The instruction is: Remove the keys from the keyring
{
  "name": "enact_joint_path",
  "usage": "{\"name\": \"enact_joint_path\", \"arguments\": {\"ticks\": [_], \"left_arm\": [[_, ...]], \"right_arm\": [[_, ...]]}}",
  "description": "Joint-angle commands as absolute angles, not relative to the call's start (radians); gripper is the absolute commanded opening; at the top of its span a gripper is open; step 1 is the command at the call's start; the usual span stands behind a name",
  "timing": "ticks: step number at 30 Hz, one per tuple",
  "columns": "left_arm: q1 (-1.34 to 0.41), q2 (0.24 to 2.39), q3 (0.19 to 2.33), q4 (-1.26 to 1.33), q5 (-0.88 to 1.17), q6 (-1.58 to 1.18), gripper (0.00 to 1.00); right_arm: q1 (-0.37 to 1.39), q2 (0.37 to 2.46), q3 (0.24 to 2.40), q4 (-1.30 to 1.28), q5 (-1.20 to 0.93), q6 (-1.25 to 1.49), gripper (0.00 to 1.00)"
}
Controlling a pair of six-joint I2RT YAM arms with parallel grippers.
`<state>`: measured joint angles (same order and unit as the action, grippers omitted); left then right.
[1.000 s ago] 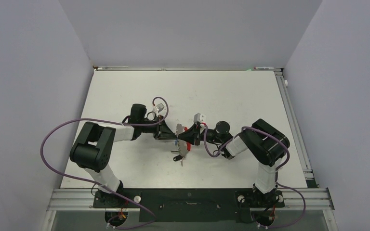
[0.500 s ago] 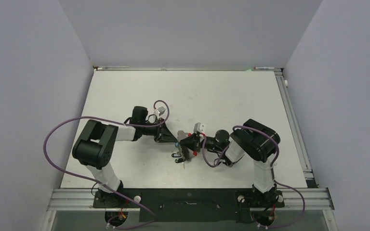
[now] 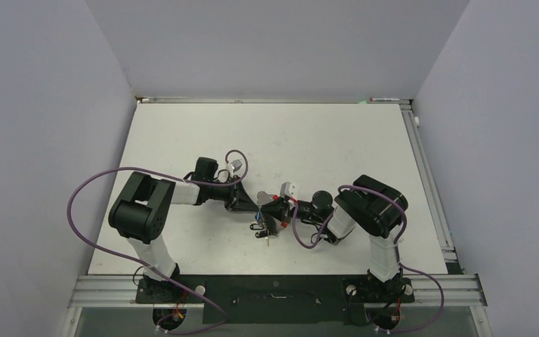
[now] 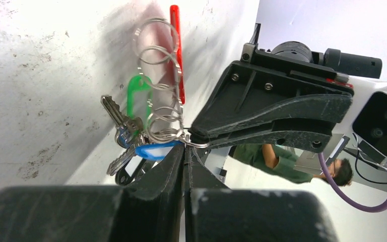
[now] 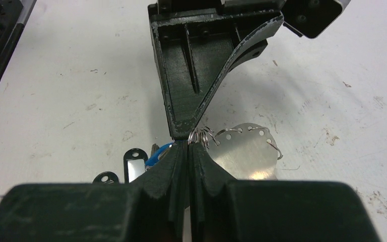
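My left gripper needs to open, swing round and take the wire loop (image 4: 197, 145) from the broad side of the keyring, because the row of wire loops runs end-on to it.
The keyring (image 4: 176, 55) is a flat silvery plate with a red handle and wire loops (image 4: 162, 121) along its edge. A green tag (image 4: 138, 98), a blue tag (image 4: 151, 150) and silvery keys (image 4: 117, 112) hang from it just above the table. My left gripper (image 4: 184, 147) is shut on the wire loop. My right gripper (image 5: 188, 146) is shut on the same wire loops (image 5: 203, 136), tip to tip with the left one. In the top view both grippers, left (image 3: 255, 207) and right (image 3: 271, 210), meet mid-table, with the keys (image 3: 261, 228) below them.
The rounded end of the keyring's silvery plate, with holes (image 5: 249, 151), hangs beside the right fingers. Black key tags (image 5: 133, 161) lie under the bunch. Purple cables (image 3: 84, 203) loop off both arms. Walls close in on three sides.
Both grippers, still joined on the ring, have moved toward the near edge and down. The bunch now hangs lower, close to the table.
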<state>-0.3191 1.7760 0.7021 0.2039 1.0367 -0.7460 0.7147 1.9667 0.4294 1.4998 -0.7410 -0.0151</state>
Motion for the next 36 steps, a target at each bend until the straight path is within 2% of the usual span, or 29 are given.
{"name": "enact_joint_path", "arguments": {"ticks": [1,17,18,20,21,23,26,31,33,36], "left_arm": [[-0.318,1.798,0.753,0.199,1.036,-0.716,0.0],[-0.337,1.712,0.76,0.194,1.104,-0.679,0.0],[-0.339,1.706,0.761,0.2,1.108,-0.677,0.05],[-0.33,1.677,0.768,0.2,1.118,-0.651,0.28],[-0.315,1.655,0.771,0.176,1.109,-0.623,0.36],[-0.265,1.61,0.765,0.18,1.122,-0.579,0.45],[-0.19,1.545,0.784,0.136,1.162,-0.475,0.53],[-0.143,1.415,0.871,-0.151,1.099,-0.101,0.56],[-0.148,1.346,0.871,-0.172,1.085,0.008,0.55],[-0.162,1.289,0.866,-0.17,1.116,0.12,0.48]], "right_arm": [[0.718,1.872,0.417,1.782,-0.801,0.0,0.05],[0.685,1.784,0.449,1.786,-0.871,0.117,0.05],[0.682,1.783,0.451,1.786,-0.879,0.121,0.05],[0.671,1.777,0.455,1.787,-0.899,0.142,0.05],[0.666,1.77,0.454,1.787,-0.911,0.15,0.05],[0.656,1.763,0.449,1.787,-0.932,0.16,0.05],[0.641,1.764,0.456,1.787,-0.964,0.19,0.05],[0.64,1.785,0.482,1.786,-1.005,0.226,0.05],[0.64,1.796,0.49,1.786,-1.011,0.236,0.05],[0.64,1.809,0.496,1.786,-1.016,0.245,0.05]]}}
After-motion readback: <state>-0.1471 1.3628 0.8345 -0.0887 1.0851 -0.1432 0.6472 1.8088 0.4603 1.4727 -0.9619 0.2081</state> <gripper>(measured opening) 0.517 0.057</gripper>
